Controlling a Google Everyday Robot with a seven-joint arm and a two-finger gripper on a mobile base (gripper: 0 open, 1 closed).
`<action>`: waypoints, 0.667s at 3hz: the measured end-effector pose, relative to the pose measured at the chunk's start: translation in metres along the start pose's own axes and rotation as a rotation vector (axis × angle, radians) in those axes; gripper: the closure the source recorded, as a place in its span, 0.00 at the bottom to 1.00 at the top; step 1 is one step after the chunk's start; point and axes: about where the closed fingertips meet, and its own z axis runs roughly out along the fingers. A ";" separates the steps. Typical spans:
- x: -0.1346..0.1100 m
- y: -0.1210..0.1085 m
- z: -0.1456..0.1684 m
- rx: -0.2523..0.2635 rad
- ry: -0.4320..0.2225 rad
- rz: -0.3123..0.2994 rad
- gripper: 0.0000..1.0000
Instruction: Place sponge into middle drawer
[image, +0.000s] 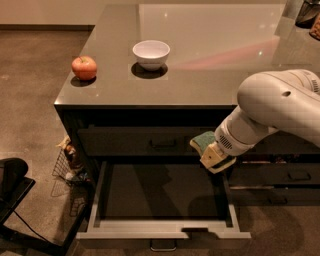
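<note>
The robot's gripper should release the sponge on the middle of the open drawer's dark bottom (172, 194), behind the silvery handle.
The sponge (204, 141), green top and pale yellow body, is held at the end of my white arm, in front of the cabinet and just above the right side of the open middle drawer (162, 227). My gripper (216, 156) is at the sponge, showing beyond the arm's wrist. The drawer is pulled out, with a dark inside, pale grey sides and a small silvery handle (163, 246) at its front edge.
A white bowl (151, 53) and a red apple (84, 67) stand on the grey counter (210, 60). A dark-fronted shut drawer (162, 142) sits above the open one. Narrower dark drawers (287, 176) are at right. A wire basket (70, 165) and a dark object (12, 185) are on the floor at left.
</note>
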 end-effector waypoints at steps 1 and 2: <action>-0.005 -0.001 0.006 -0.015 -0.008 -0.003 1.00; -0.009 0.007 0.056 -0.117 -0.037 -0.009 1.00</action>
